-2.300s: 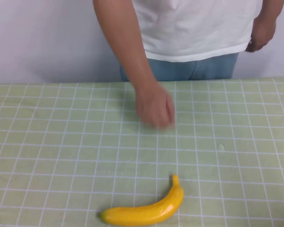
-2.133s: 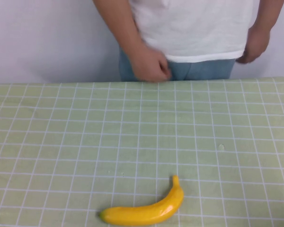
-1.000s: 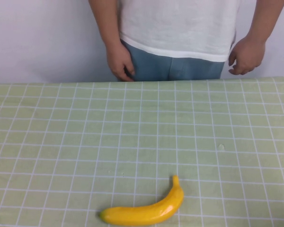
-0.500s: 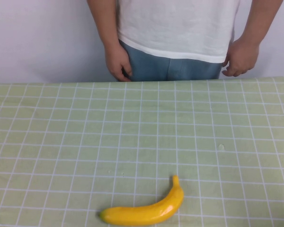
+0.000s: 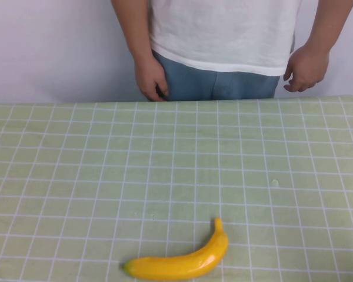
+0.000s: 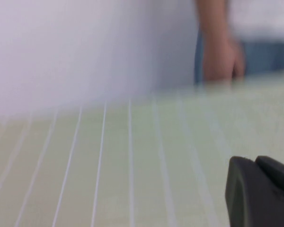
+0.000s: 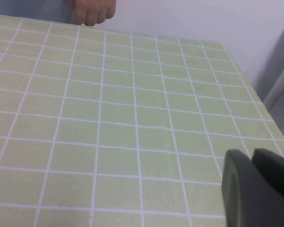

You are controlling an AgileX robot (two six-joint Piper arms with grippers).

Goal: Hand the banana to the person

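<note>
I need to next move my left gripper to the yellow banana and close it on the banana's body (image 5: 162,268), between its middle and its green tip.
The banana (image 5: 182,261) lies on the green checked tablecloth (image 5: 76,176) near the front edge, stem tip pointing away from me. The person (image 5: 223,29), in a white t-shirt and blue jeans, stands behind the far edge with both hands (image 5: 150,79) hanging at their sides. Neither gripper shows in the high view. My left gripper (image 6: 255,161) shows only in its wrist view, low over bare cloth, fingers together and empty. My right gripper (image 7: 252,153) shows in its wrist view over bare cloth near the table's right side, fingers together and empty. The banana is in neither wrist view.
A plain pale wall stands behind the person. The table's right edge and corner (image 7: 236,61) show in the right wrist view. One of the person's hands shows in the left wrist view (image 6: 220,56) and one in the right wrist view (image 7: 92,12).
The person's hand, which reached over the table, has drawn back to their side, and both hands now hang at the far edge. The banana has not moved.
</note>
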